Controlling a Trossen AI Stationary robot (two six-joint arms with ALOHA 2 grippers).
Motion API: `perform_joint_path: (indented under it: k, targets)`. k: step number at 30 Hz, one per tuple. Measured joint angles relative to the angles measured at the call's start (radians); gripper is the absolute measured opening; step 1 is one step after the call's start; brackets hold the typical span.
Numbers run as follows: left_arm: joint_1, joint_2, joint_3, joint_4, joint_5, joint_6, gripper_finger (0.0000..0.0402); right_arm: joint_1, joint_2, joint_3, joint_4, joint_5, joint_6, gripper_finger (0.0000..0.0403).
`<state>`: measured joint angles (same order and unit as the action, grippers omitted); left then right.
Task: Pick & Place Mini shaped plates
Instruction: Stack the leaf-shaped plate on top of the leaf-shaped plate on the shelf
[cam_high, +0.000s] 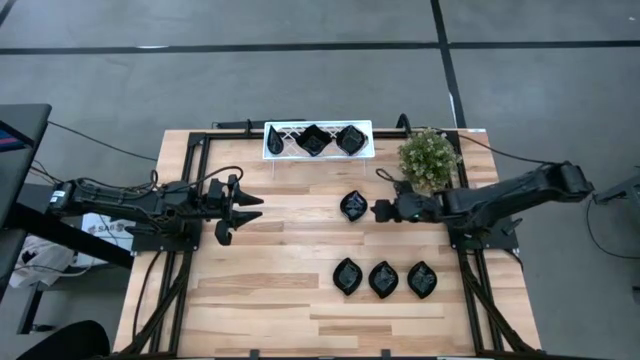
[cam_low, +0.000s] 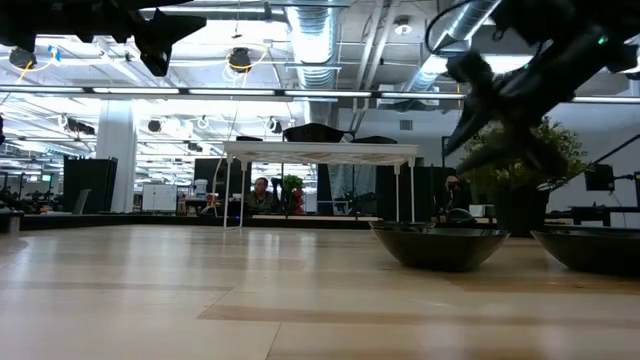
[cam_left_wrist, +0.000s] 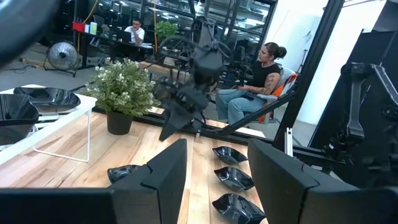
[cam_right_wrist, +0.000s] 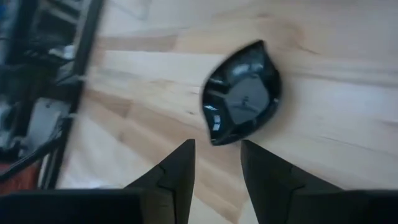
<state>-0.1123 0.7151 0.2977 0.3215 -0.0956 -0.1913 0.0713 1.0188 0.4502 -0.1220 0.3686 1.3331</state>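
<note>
The robot's right gripper should close on the lone leaf-shaped plate's rim (cam_high: 365, 204) (cam_right_wrist: 260, 127), on its side toward the potted plant, with one finger inside the plate.
Several glossy black mini plates show. Three sit in the white lattice tray (cam_high: 283, 139) at the far edge. One leaf-shaped plate (cam_high: 353, 206) (cam_right_wrist: 242, 93) lies flat alone mid-table, and three more (cam_high: 383, 279) form a row nearer the near edge. My right gripper (cam_high: 380, 210) (cam_right_wrist: 217, 146) is open and hovers just right of the lone plate, its fingertips short of the plate's rim. It hangs above the table in the low view (cam_low: 490, 110). My left gripper (cam_high: 245, 208) (cam_left_wrist: 217, 168) is open and waits over the table's left part, holding nothing.
A green potted plant (cam_high: 430, 157) stands by the far right corner, close behind my right arm. Black frame rails (cam_high: 190, 190) run along both table sides. Bare wood lies between the lone plate and the row of three. People sit in the room beyond the table.
</note>
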Motion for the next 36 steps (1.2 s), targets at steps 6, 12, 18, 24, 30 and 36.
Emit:
perform_joint_path:
  k: [6,12,18,24,30,36]
  targets:
    - [0.0,0.0,0.0,0.001,0.0,0.0,0.0173,-0.027,0.135,0.0,0.004,-0.001,0.128,0.0124]
    - [0.0,0.0,0.0,0.001,0.0,0.0,0.0173,-0.042,0.236,-0.001,0.115,-0.001,0.183,0.0124]
    - [0.0,0.0,0.0,0.001,0.0,0.0,0.0173,-0.059,0.336,0.0,0.205,-0.002,0.184,0.0124]
    - [0.0,0.0,0.0,0.001,0.0,0.0,0.0173,-0.075,0.406,0.0,0.29,-0.004,0.187,0.0124]
    - [0.0,0.0,0.0,0.001,0.0,0.0,0.0173,-0.09,0.453,0.0,0.323,-0.008,0.187,0.0124]
    - [0.0,0.0,0.0,0.001,0.0,0.0,0.0173,-0.092,0.462,0.0,0.346,-0.008,0.184,0.0112]
